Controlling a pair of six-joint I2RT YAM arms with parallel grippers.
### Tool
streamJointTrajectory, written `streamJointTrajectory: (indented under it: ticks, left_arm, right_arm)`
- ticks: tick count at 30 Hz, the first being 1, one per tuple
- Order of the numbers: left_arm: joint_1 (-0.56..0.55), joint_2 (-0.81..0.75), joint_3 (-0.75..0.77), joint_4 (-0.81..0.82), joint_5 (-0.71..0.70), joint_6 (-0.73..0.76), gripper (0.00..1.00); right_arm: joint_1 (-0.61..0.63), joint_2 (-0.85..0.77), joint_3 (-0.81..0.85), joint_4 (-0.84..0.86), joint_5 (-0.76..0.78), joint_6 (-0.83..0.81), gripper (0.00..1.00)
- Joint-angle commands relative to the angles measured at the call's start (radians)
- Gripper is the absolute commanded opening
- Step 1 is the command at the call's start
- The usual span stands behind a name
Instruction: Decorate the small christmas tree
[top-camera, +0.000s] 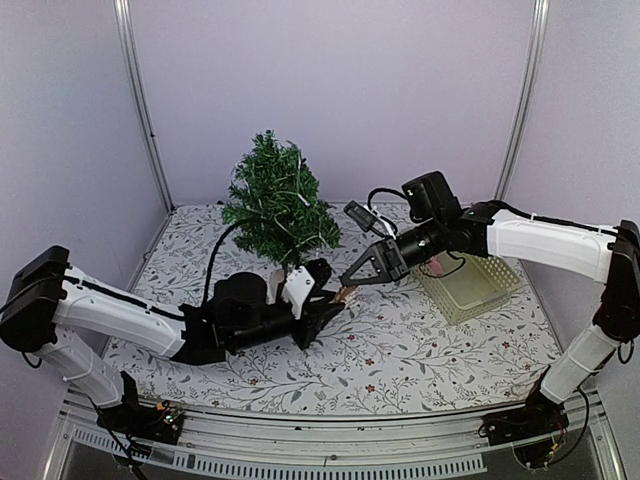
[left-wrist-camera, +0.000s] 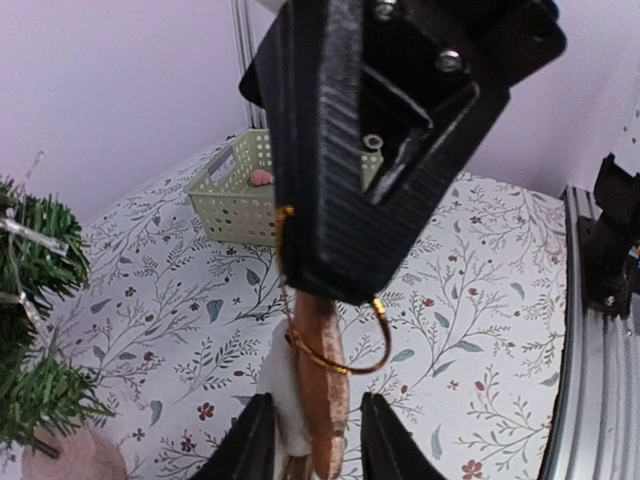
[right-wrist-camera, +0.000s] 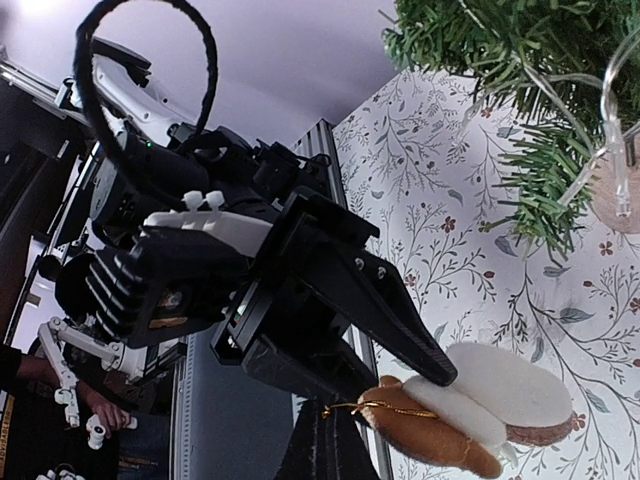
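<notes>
Next, I bring the ornament to the tree's branch (right-wrist-camera: 540, 212) with my left gripper, as my right gripper pinches the gold loop away from there, and only then retake the loop with my right gripper.
The small christmas tree (top-camera: 278, 205) stands at the back left of centre, with a light string through its branches; its needles also show in the left wrist view (left-wrist-camera: 35, 330) and the right wrist view (right-wrist-camera: 510, 80). In front of it a brown and white plush ornament (top-camera: 346, 293) hangs by a gold loop (left-wrist-camera: 345, 362). My right gripper (top-camera: 352, 280) is shut on that loop (right-wrist-camera: 400, 405). My left gripper (left-wrist-camera: 318, 445) stands open below, its fingers (left-wrist-camera: 385, 440) either side of the ornament (left-wrist-camera: 325, 400), with a small gap on one side.
A pale green perforated basket (top-camera: 470, 285) sits at the right with a pink item (top-camera: 437, 268) inside. The tree's pinkish base (left-wrist-camera: 75, 455) stands close to the left gripper. A floral cloth (top-camera: 420, 350) covers the table, with frame posts behind.
</notes>
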Motion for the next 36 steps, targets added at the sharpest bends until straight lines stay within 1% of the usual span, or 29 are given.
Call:
streamJointTrajectory:
  ticks: [1, 3, 4, 8, 11, 13, 17, 19, 20, 25, 30, 36]
  left_arm:
    - [0.010, -0.027, -0.026, 0.043, 0.024, 0.002, 0.17]
    - [0.011, -0.039, -0.032, 0.035, 0.014, -0.005, 0.04]
    - [0.011, -0.043, -0.034, 0.025, 0.004, -0.014, 0.00]
    - [0.013, -0.058, -0.034, -0.042, -0.028, -0.048, 0.00]
    - [0.014, -0.069, -0.041, -0.068, -0.044, -0.080, 0.00]
    - [0.016, -0.069, -0.043, -0.080, -0.047, -0.105, 0.00]
    - [0.024, -0.064, -0.040, -0.103, -0.058, -0.150, 0.00]
    - [0.030, -0.064, -0.044, -0.108, -0.048, -0.170, 0.00]
    - [0.035, -0.063, -0.044, -0.113, -0.041, -0.175, 0.00]
    - [0.045, -0.078, -0.052, -0.135, -0.028, -0.187, 0.00]
    - [0.063, -0.096, -0.063, -0.144, 0.006, -0.185, 0.00]
    - [0.089, -0.105, -0.063, -0.158, 0.023, -0.181, 0.00]
  right_arm:
    - [0.007, 0.016, 0.035, -0.021, -0.038, -0.040, 0.00]
    - [0.008, 0.025, 0.039, -0.025, -0.010, -0.043, 0.00]
    - [0.007, 0.031, 0.044, -0.029, 0.014, -0.045, 0.00]
    - [0.008, 0.055, 0.061, -0.029, 0.109, -0.048, 0.00]
    - [0.008, 0.080, 0.085, -0.029, 0.143, -0.041, 0.01]
    - [0.008, 0.101, 0.105, -0.020, 0.139, -0.034, 0.04]
    - [0.008, 0.115, 0.111, 0.003, 0.123, -0.018, 0.20]
    - [0.006, 0.112, 0.106, 0.005, 0.120, -0.020, 0.33]
    - [0.005, 0.106, 0.103, 0.004, 0.119, -0.024, 0.37]
    - [-0.020, 0.071, 0.067, 0.027, 0.106, -0.034, 0.50]
    - [-0.053, 0.040, 0.036, 0.065, 0.096, -0.034, 0.58]
    - [-0.056, 0.059, 0.038, 0.086, 0.092, -0.023, 0.57]
